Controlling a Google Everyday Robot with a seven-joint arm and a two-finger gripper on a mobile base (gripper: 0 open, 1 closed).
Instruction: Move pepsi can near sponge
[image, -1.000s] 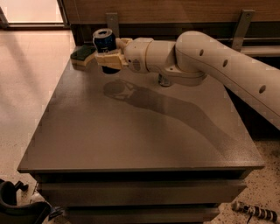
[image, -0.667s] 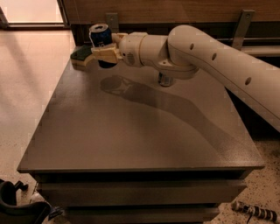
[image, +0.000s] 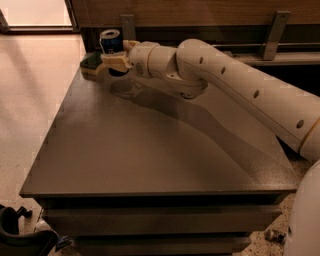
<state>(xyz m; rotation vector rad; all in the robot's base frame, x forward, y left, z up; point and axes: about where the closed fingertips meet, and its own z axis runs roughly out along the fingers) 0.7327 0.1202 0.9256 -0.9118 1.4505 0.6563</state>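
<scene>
Next, my gripper lets go of the pepsi can on the table (image: 113, 84), close against the inner side of the sponge.
The pepsi can (image: 110, 41), dark blue with a silver top, stands upright between the cream fingers of my gripper (image: 116, 54) at the far left corner of the dark table (image: 150, 150). The gripper is shut on the can, one finger in front of it and one behind, and seems to hold it just above the table. The sponge (image: 91, 64), dark green on top with a yellow body, lies at the table's far left corner, right beside the can and the front finger. My white arm (image: 240, 85) reaches in from the right.
A wooden wall with metal brackets (image: 272, 35) runs behind the table. The table's left edge drops to a light floor (image: 30, 100). A black object (image: 20, 240) sits on the floor at the bottom left. My white base (image: 307, 220) is at the bottom right.
The gripper has carried the can to the left and a little further back, ending next to the sponge. The sponge has not moved.
</scene>
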